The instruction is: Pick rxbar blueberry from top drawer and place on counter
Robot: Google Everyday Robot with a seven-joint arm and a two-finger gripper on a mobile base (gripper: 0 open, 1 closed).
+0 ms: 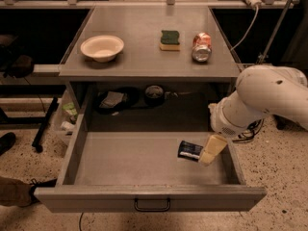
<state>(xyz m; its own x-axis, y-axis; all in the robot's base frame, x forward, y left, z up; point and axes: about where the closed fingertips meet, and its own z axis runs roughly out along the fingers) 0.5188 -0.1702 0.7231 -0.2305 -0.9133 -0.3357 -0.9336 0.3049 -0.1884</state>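
The middle of the rxbar blueberry (190, 151) in the open top drawer is the next place my gripper needs to go to and close.
The rxbar blueberry (190, 150) is a dark blue wrapped bar lying flat on the floor of the open top drawer (139, 160), at its right side. The gripper (211, 151) hangs over the drawer's right part, its pale fingers just right of the bar and touching or nearly touching its right end. The white arm reaches in from the right. The counter (144, 37) is the grey top above the drawer.
On the counter stand a cream bowl (102, 47), a green-and-yellow sponge (170, 39) and a red-and-white can (201, 46). Dark clutter (115, 100) sits in the cabinet behind the drawer. The drawer handle (152, 205) faces the front. A shoe (14, 191) shows at the lower left.
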